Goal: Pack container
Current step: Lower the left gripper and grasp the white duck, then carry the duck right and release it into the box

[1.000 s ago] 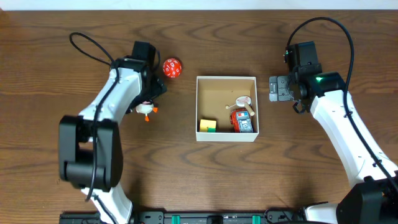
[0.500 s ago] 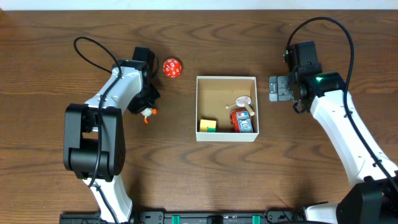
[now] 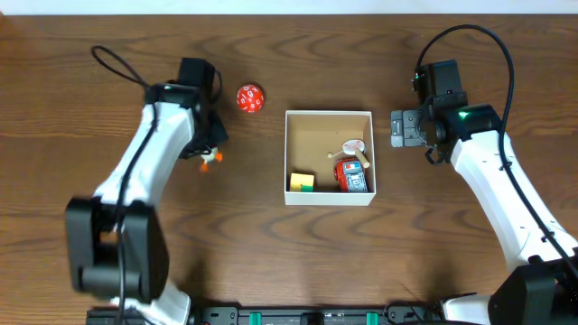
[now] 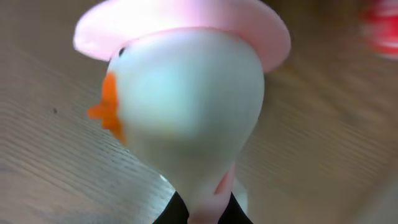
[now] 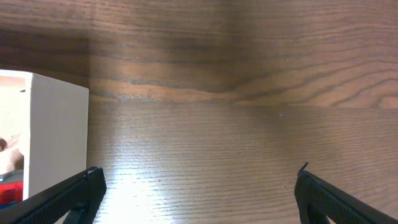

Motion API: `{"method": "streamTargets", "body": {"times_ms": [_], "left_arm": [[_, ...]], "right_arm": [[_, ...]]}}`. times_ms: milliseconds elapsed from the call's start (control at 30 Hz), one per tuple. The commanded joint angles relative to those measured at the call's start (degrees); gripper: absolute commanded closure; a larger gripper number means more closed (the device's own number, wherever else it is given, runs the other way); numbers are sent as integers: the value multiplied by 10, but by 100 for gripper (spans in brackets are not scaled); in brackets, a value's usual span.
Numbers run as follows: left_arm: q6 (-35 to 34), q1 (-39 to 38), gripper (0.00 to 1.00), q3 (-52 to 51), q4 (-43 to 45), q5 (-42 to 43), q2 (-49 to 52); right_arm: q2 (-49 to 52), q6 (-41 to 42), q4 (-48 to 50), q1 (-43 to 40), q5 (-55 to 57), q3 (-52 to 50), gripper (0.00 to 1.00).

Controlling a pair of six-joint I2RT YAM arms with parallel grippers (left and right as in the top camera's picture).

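The robot's left gripper needs to release the toy duck between the yellow-green block and the small white disc on a wooden stick (image 3: 319,160) in the box.
The container (image 3: 329,114), a square white-walled box with a tan inside, sits at the table's middle; its white wall also shows at the left of the right wrist view (image 5: 56,143). A white toy duck (image 4: 186,112) with a pink hat and orange beak fills the left wrist view. My left gripper (image 4: 202,214) is shut on its neck, below the head. From overhead the duck (image 3: 209,160) shows under that gripper (image 3: 206,149), left of the box. My right gripper (image 3: 397,128) stands open just right of the box, with only bare wood between its fingers (image 5: 74,193).
Inside the box lie a yellow-green block (image 3: 302,182), a red toy car (image 3: 351,175) and a small white disc on a wooden stick. A red many-sided die (image 3: 250,98) rests on the wood up and left of the box, close to my left arm.
My left gripper has shut on the duck, and the left arm has swung, shifting the duck slightly left. The right arm has not moved.
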Motion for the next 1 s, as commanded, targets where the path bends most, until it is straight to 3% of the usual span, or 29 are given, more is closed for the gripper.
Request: {"method": "streamTargets", "body": {"times_ms": [0, 167, 433, 667, 967], "left_arm": [[59, -9, 94, 1, -1, 42, -71], [86, -58, 94, 1, 4, 72, -145], [237, -210, 94, 1, 61, 104, -183], [230, -293, 94, 1, 95, 102, -146], [230, -309, 94, 1, 142, 101, -59]], "right_arm": [[-5, 7, 0, -2, 2, 3, 1], [-5, 7, 0, -2, 2, 3, 1], [-5, 7, 0, -2, 2, 3, 1], [-5, 7, 0, -2, 2, 3, 1], [-5, 7, 0, -2, 2, 3, 1]]}}
